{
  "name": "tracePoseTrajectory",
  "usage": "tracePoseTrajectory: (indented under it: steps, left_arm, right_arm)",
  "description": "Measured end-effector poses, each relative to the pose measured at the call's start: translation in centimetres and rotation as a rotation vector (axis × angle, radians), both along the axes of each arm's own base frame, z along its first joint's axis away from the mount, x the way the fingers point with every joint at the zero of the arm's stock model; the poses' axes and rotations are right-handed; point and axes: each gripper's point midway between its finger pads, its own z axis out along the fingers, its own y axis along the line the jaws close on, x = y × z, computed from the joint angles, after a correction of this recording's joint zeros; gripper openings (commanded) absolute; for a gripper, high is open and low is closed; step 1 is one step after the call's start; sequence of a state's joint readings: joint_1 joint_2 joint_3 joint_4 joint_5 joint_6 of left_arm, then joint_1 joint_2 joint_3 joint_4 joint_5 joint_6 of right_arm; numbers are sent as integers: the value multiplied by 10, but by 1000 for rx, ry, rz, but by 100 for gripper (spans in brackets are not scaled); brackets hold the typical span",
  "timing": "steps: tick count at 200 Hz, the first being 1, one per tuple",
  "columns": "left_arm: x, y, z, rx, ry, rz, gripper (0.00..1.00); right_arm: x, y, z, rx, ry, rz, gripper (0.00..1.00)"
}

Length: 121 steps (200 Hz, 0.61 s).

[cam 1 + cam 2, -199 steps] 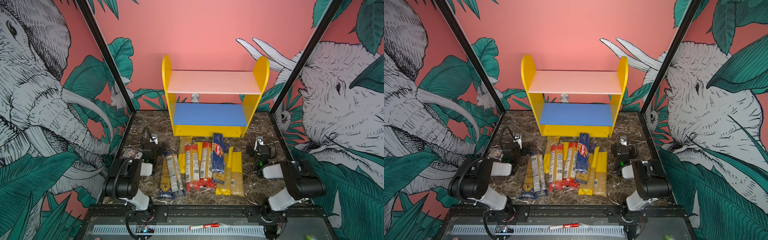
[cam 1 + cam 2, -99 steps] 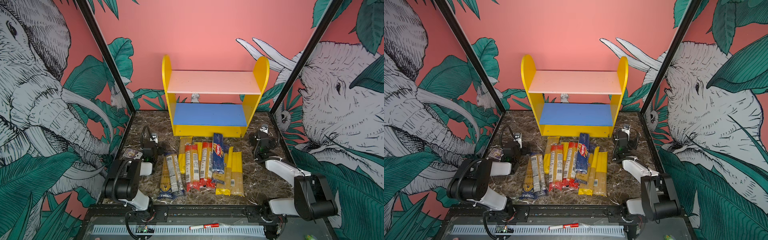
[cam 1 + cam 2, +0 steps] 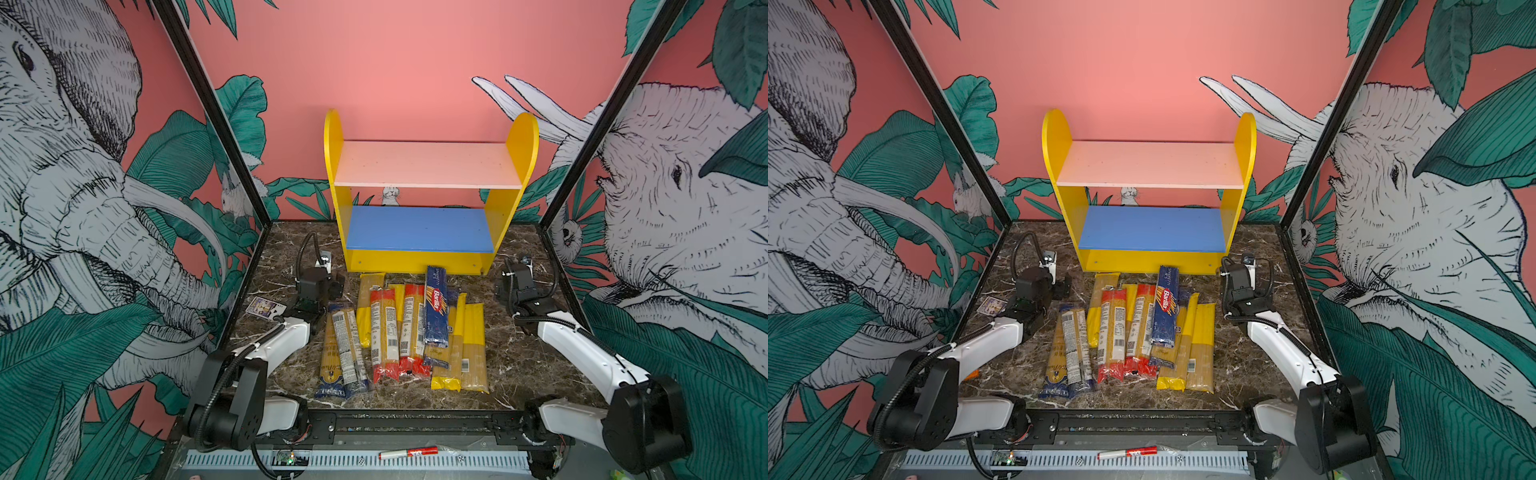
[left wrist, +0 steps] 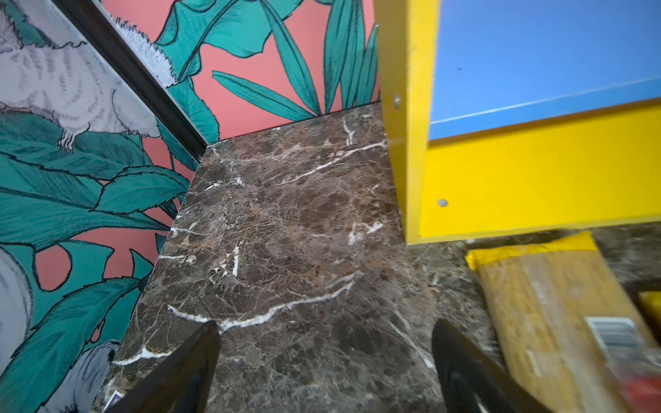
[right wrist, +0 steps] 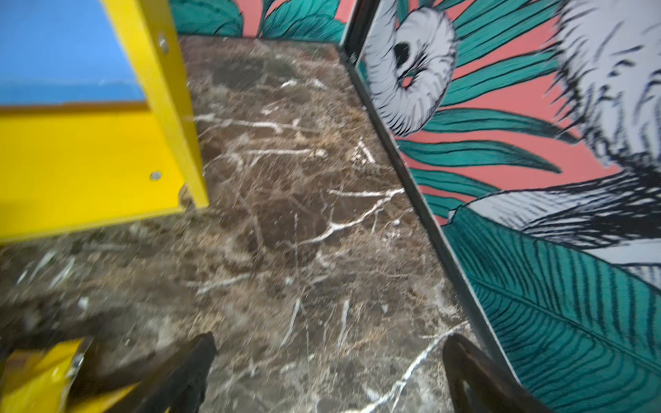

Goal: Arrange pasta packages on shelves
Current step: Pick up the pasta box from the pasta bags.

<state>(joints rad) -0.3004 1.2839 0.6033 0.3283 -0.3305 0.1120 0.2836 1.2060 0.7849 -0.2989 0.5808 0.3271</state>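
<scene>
The robot's right gripper needs to next go to the dark blue Barilla box and close across the box's middle (image 3: 436, 315), by the near end of its red logo.
Several pasta packages lie side by side on the marble table in front of the shelves (image 3: 428, 164) (image 3: 1150, 164), whose pink and blue boards are bare. A dark blue Barilla box (image 3: 435, 307) (image 3: 1166, 307) rests on top of the pile, between clear packs with red ends (image 3: 384, 332) and half-yellow packs (image 3: 473, 345). My left gripper (image 3: 332, 286) (image 4: 325, 323) stands open over bare marble, left of the pile; one yellow-ended pack (image 4: 547, 304) lies beside it. Right of the pile, near the shelves' right foot, my right gripper (image 3: 515, 276) (image 5: 331, 337) is open and holds nothing.
A red-and-white marker pen (image 3: 409, 452) lies on the front rail. A small printed card (image 3: 266, 308) sits on the table by the left wall. Painted walls close in on both sides, and the shelves' yellow side panels (image 4: 404, 143) (image 5: 168, 107) stand close ahead of both grippers.
The right arm has unfolded and carried its gripper forward toward the shelves. The left gripper has moved forward and a little toward the pile, its jaws slightly narrower.
</scene>
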Motion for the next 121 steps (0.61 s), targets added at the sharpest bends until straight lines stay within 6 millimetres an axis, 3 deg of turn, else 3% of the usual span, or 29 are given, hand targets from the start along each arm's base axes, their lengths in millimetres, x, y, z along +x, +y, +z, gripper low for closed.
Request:
tracePoseTrajectory:
  steps: [28, 57, 89, 121]
  left_arm:
    - [-15, -28, 23, -6, -10, -56, 96]
    - [-33, -56, 40, -47, 1, -84, 98]
    - [-61, -85, 36, -64, 44, -144, 99]
    - [-90, -112, 30, -35, 87, -225, 99]
  right_arm:
    - [-10, 19, -5, 59, 42, 61, 96]
    - [-17, 53, -8, 139, 82, 166, 95]
    - [-28, 101, -19, 212, 154, 293, 96]
    - [-48, 133, -31, 265, 222, 367, 98]
